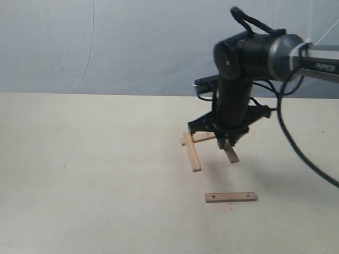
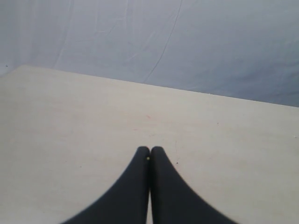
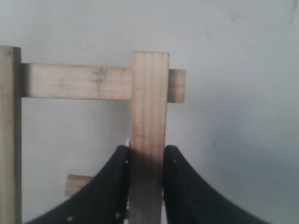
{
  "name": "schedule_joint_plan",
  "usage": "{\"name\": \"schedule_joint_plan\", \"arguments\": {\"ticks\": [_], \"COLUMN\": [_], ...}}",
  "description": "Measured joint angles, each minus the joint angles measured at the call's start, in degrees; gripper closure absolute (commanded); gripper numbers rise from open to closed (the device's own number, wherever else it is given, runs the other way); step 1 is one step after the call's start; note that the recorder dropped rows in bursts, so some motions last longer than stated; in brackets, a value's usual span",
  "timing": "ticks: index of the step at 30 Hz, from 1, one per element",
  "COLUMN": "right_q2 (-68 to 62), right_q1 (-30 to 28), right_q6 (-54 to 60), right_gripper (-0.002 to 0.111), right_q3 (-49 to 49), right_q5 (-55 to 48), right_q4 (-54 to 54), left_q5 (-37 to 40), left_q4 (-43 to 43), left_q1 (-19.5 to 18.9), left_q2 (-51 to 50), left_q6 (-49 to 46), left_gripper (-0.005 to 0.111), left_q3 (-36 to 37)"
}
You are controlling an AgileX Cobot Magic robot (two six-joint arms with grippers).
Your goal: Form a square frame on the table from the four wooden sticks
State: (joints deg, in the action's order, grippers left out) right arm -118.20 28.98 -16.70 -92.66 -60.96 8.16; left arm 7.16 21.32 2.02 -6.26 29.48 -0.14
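Observation:
The third stick will go down from my right gripper with its near end over the loose stick that still lies apart on the table [image 1: 187,169]. The third stick's far end now lies over the cross stick.
Three wooden sticks form a partial frame above the table [image 1: 95,174]. A left stick [image 1: 192,153] and a far stick [image 1: 204,137] hang in the air, joined to the third stick. My right gripper [image 1: 225,143] is shut on the third stick [image 1: 231,154]. In the right wrist view that stick [image 3: 148,107] runs between the fingertips [image 3: 122,161], and its far end lies over the far stick [image 3: 74,81], at the other end from the left stick [image 3: 8,135]. The fourth stick [image 1: 231,197], with two dark holes, lies apart nearer the front. My left gripper [image 2: 150,151] is shut and empty over bare table [image 2: 70,121].
A blue-grey cloth backdrop [image 1: 106,42] hangs behind the table. The right arm's black cable [image 1: 296,148] trails down at the right. An end of the fourth stick [image 3: 77,184] shows beside the right fingers.

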Motion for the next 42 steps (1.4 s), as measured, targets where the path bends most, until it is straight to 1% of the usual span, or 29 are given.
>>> {"name": "schedule_joint_plan", "arguments": {"ticks": [3, 6, 10, 30, 34, 38, 42], "right_q2": [4.38, 6.62, 6.81, 2.77, 2.77, 3.37, 2.53], "right_q1": [-3.79, -5.75, -6.01, -6.01, -5.86, -3.32, 0.84], "right_q6": [0.0, 0.0, 0.0, 0.0, 0.0, -1.39, -4.17], "right_gripper": [0.109, 0.109, 0.109, 0.109, 0.109, 0.109, 0.109], "right_q3": [12.04, 19.57, 23.45, 23.71, 22.5, 18.84, 13.04], "right_q5": [9.08, 15.67, 20.84, 23.25, 23.29, 23.09, 22.31], "right_q4": [-3.28, -4.87, -6.11, -6.41, -8.65, -10.62, -11.3], "left_q5": [0.0, 0.0, 0.0, 0.0, 0.0, 0.0, 0.0], "left_q4": [0.1, 0.1, 0.1, 0.54, 0.54, 0.54, 0.57], "left_q1": [0.0, 0.0, 0.0, 0.0, 0.0, 0.0, 0.0], "left_q2": [0.0, 0.0, 0.0, 0.0, 0.0, 0.0, 0.0], "left_q6": [0.0, 0.0, 0.0, 0.0, 0.0, 0.0, 0.0], "left_gripper": [0.107, 0.107, 0.107, 0.107, 0.107, 0.107, 0.107], "left_q3": [0.0, 0.0, 0.0, 0.0, 0.0, 0.0, 0.0]}}
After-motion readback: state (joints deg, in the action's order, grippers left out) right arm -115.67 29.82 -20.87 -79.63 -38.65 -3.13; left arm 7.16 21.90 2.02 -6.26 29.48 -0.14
